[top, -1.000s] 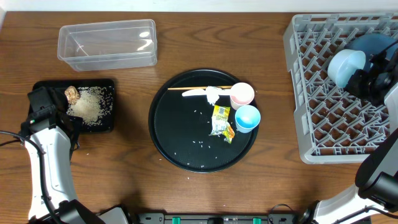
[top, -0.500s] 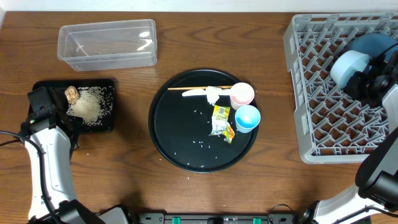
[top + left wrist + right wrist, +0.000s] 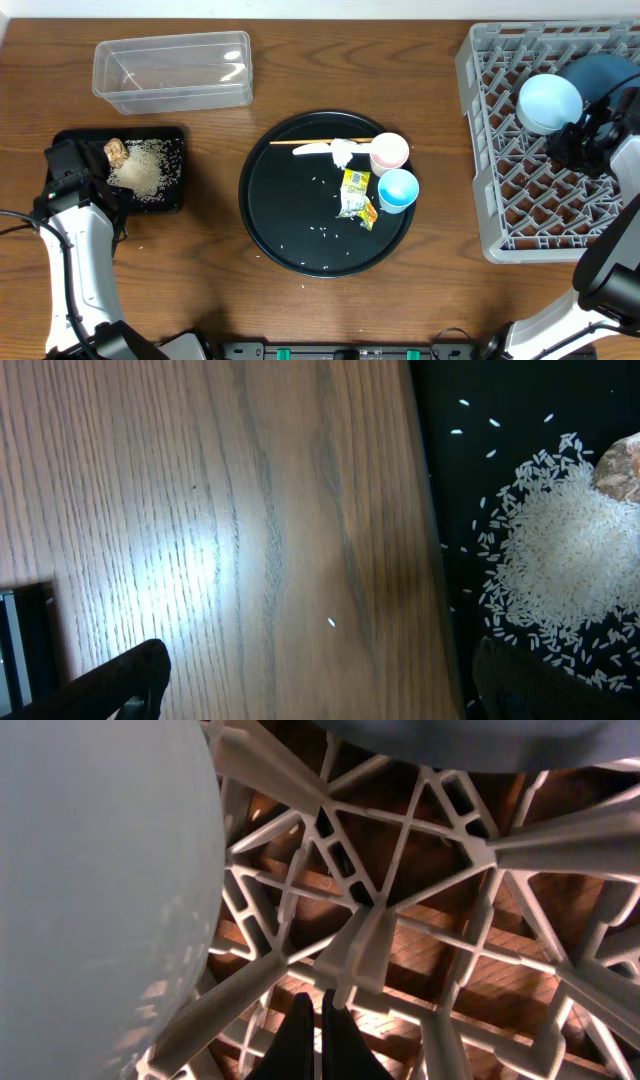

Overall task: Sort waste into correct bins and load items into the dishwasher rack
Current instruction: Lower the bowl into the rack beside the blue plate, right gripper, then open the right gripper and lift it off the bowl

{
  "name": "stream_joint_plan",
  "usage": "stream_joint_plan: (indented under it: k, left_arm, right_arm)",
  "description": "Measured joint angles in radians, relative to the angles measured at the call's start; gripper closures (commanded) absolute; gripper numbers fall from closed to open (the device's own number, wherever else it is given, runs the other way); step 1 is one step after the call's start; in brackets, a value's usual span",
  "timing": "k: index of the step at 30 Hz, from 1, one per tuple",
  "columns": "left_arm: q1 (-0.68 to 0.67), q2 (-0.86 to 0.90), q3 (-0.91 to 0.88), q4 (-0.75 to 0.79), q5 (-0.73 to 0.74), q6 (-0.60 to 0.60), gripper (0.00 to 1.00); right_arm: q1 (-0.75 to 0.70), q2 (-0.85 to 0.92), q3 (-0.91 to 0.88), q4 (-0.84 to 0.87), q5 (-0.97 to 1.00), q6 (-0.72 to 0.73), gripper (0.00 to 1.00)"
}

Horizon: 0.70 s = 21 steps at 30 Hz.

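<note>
My right gripper will back off, open and lift the white bowl by its rim (image 3: 543, 131), since the bowl lies bottom up beside it while it is shut.
In the dishwasher rack (image 3: 520, 215), the white bowl with its pale-blue outside (image 3: 549, 102) lies bottom up beside the dark-blue bowl (image 3: 605, 72). My right gripper (image 3: 562, 143) is shut and empty just beside the pale bowl (image 3: 90, 870), its tips (image 3: 320, 1035) over the rack lattice (image 3: 380, 920). On the round black tray (image 3: 290, 215) lie the pink cup (image 3: 389, 152), the light-blue cup (image 3: 397, 190), the wrapper (image 3: 355, 195) and the tissue (image 3: 342, 152). My left gripper (image 3: 70, 170) (image 3: 325, 690) stands open astride the edge of the black bin (image 3: 172, 140), which holds rice (image 3: 560, 560) and the brown lump (image 3: 115, 151).
The clear tub (image 3: 170, 70) stands at the back left. A chopstick (image 3: 310, 142) lies across the far side of the round tray, and loose rice grains (image 3: 320, 232) are scattered on it. One stray grain (image 3: 331, 623) lies on the wooden table.
The pale-blue bowl has turned bottom up and shifted slightly left in the rack, with my right gripper following it a little. The left arm has not moved.
</note>
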Motion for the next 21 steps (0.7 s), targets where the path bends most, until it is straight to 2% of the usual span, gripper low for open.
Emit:
stream_joint_plan:
  k: [5,8,16,21]
  left_arm:
    - [0.000,0.000,0.000,0.000,0.000,0.000,0.02]
    - [0.000,0.000,0.000,0.000,0.000,0.000,0.02]
    - [0.000,0.000,0.000,0.000,0.000,0.000,0.02]
    - [0.000,0.000,0.000,0.000,0.000,0.000,0.02]
  right_arm:
    - [0.000,-0.020,0.000,0.000,-0.033,0.013,0.99]
    - [0.000,-0.089,-0.001,-0.001,-0.035,0.019,0.99]
    - [0.000,-0.421,0.004,0.040,-0.038,0.036,0.99]
    - [0.000,-0.402,0.012,0.068,-0.040,0.043,0.99]
